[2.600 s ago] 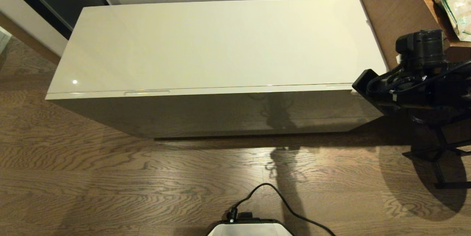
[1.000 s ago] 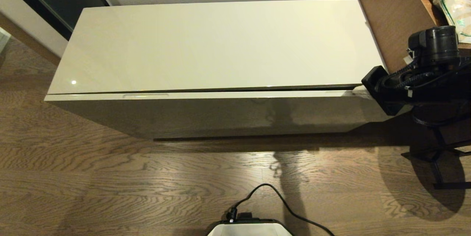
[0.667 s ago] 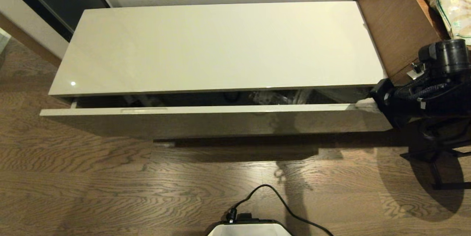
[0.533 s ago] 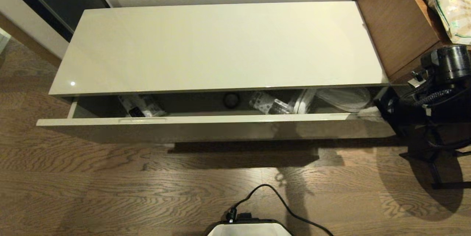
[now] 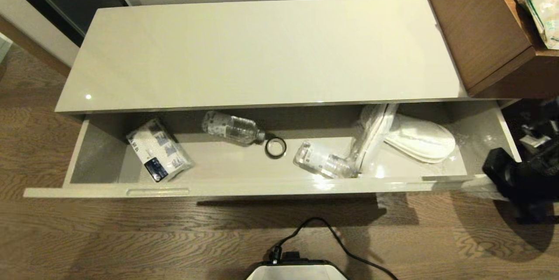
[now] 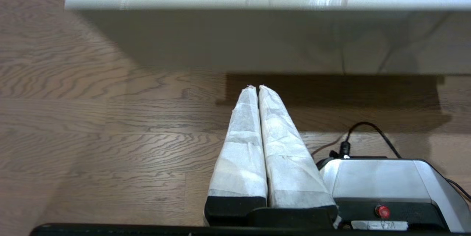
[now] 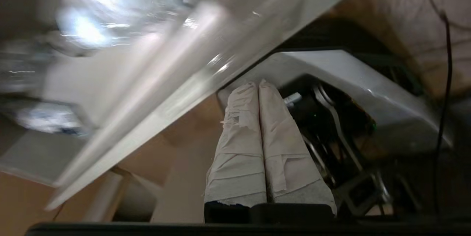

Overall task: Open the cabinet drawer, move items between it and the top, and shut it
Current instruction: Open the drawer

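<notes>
I will next close my right gripper on the standing slipper pack's top edge (image 5: 382, 129), beside the flat-lying slippers.
The cabinet drawer (image 5: 262, 187) stands pulled far out below the bare cream top (image 5: 262, 53). Inside lie two clear water bottles (image 5: 231, 128) (image 5: 321, 160) and white slippers in clear plastic (image 5: 417, 141), one pack on its edge (image 5: 374, 133). My right gripper (image 5: 484, 186) is at the right end of the drawer's front panel. In the right wrist view the right gripper (image 7: 257, 83) is shut, its tips against the panel's edge (image 7: 147, 92). My left gripper (image 6: 257, 88) hangs shut and empty over the floor, short of the drawer front (image 6: 257, 33).
A white-and-blue tissue pack (image 5: 159, 150) and a small black ring (image 5: 275, 147) also lie in the drawer. A brown wooden unit (image 5: 484, 31) with a bag (image 5: 539, 0) on it adjoins the cabinet's right end. My base (image 5: 297, 271) and its cable (image 5: 332, 232) are on the wood floor.
The drawer has slid from closed to wide open, showing its contents. My right gripper has come back toward me with the drawer's right end. The left arm has stayed still.
</notes>
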{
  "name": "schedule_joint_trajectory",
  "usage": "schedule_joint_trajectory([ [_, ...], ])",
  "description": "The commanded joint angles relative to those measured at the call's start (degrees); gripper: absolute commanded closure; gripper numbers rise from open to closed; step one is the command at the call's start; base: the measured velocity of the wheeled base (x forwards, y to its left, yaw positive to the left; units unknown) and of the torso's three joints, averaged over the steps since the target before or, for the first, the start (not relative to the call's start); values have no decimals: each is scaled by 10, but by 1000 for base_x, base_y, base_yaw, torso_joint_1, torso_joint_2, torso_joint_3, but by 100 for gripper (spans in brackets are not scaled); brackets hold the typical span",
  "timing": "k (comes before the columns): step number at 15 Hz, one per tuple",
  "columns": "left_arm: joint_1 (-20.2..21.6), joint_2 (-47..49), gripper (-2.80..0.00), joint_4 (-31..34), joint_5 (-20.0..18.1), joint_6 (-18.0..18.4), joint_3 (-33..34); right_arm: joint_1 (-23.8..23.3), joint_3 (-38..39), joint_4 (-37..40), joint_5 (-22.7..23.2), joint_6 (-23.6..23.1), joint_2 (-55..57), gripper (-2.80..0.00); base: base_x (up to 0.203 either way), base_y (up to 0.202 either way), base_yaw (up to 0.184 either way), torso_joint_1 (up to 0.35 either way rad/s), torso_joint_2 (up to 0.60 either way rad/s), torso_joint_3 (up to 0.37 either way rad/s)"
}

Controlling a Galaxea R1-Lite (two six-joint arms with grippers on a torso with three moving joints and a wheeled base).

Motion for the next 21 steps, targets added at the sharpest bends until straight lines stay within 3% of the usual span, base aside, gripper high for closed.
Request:
schedule_joint_trajectory([
  [1,0,0,0,0,0,0,0,1,41,52,9,5,-161,0,0,0,0,0,0,0],
  [5,0,0,0,0,0,0,0,1,68,169,13,29,-309,0,0,0,0,0,0,0],
  [9,0,0,0,0,0,0,0,2,64,148,10,21,-308,0,0,0,0,0,0,0],
  [11,0,0,0,0,0,0,0,2,61,147,12,-39,-304,0,0,0,0,0,0,0],
  [16,0,0,0,0,0,0,0,1,43,164,6,-117,-321,0,0,0,0,0,0,0],
  [21,0,0,0,0,0,0,0,1,30,145,7,-130,-260,0,0,0,0,0,0,0],
])
